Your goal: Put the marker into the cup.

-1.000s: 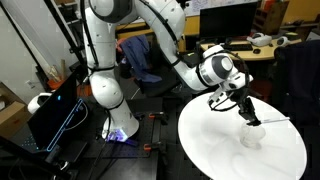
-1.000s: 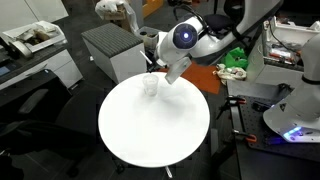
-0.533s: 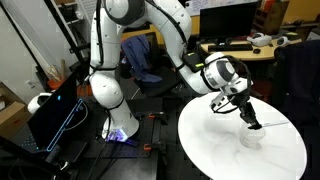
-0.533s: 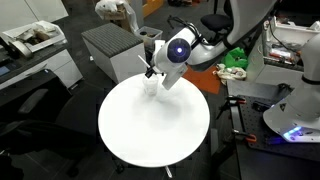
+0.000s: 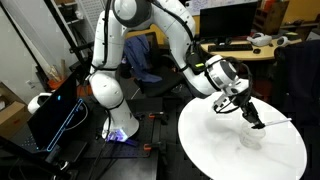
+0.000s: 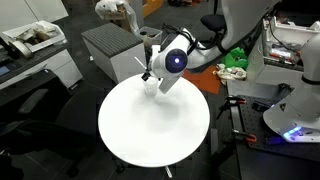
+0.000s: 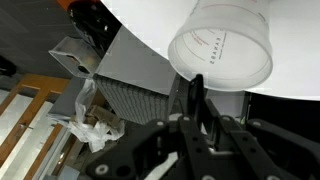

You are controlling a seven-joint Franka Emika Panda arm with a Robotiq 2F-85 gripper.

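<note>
The transparent cup [image 5: 252, 137] [image 7: 215, 46] is on the round white table. Next, my gripper lets go of the marker inside it, leaning against the cup's rim.
My gripper [image 5: 247, 107] is shut on the marker [image 5: 256, 119], a thin white stick that points outward from the fingers. It hangs just above the transparent cup [image 5: 250, 138], which stands faint on the round white table [image 5: 215, 150]. In an exterior view the gripper [image 6: 153, 77] sits at the table's far edge [image 6: 120, 140], with the marker [image 6: 143, 66] sticking out and the cup faintly visible just below the fingers. In the wrist view the marker [image 7: 195, 95] runs between the fingers [image 7: 195, 125] toward the cup [image 7: 222, 45], its tip near the cup's wall.
A grey cabinet [image 6: 110, 48] stands just beyond the table and also shows in the wrist view [image 7: 140, 95]. Crumpled paper [image 7: 95, 125] lies beside it. The robot base [image 5: 110, 110] and a dark box [image 5: 55, 115] stand off the table. Desks with clutter line the back.
The wrist has swung lower and closer over the cup, still carrying the marker. The cup has not moved.
</note>
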